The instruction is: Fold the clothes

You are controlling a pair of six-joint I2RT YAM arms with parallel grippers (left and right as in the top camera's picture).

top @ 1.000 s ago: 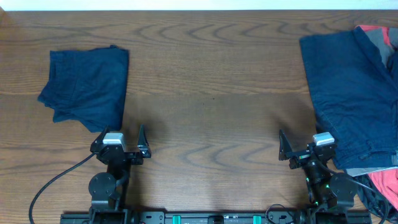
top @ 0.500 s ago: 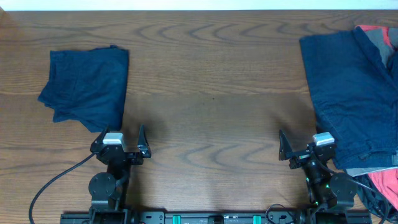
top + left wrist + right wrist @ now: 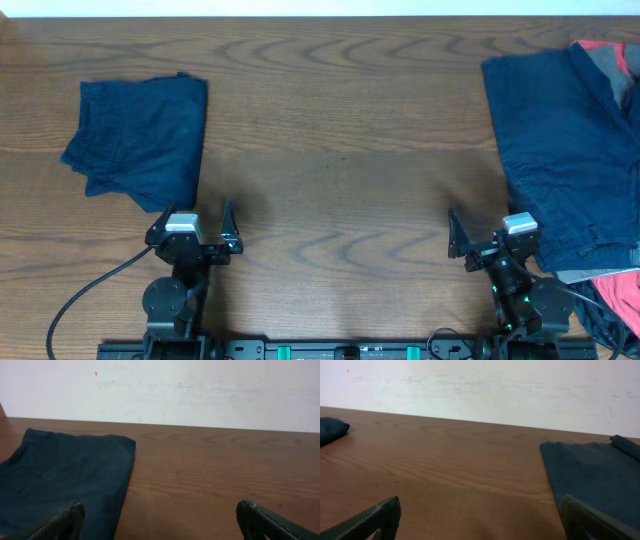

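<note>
I need to next use my right gripper to grab the spread navy shorts low along the shorts' edge [image 3: 514, 206] facing the table's middle, toward the near end of that edge.
One pair of dark navy shorts [image 3: 140, 140] lies folded at the far left of the table; it also shows in the left wrist view [image 3: 60, 480]. A second pair of navy shorts [image 3: 560, 150] lies spread flat at the right edge, also seen in the right wrist view [image 3: 592, 475]. My left gripper [image 3: 192, 218] is open and empty near the front edge, just in front of the folded pair; its jaws [image 3: 160, 520] stand wide apart. My right gripper [image 3: 490, 230] is open and empty beside the spread pair's left edge; its jaws [image 3: 481, 520] are wide apart.
A red garment [image 3: 600, 50] and a grey garment [image 3: 618, 68] lie at the far right corner, partly under the spread shorts. More red cloth [image 3: 620, 295] sits at the front right. A black cable [image 3: 90, 290] runs from the left arm's base.
</note>
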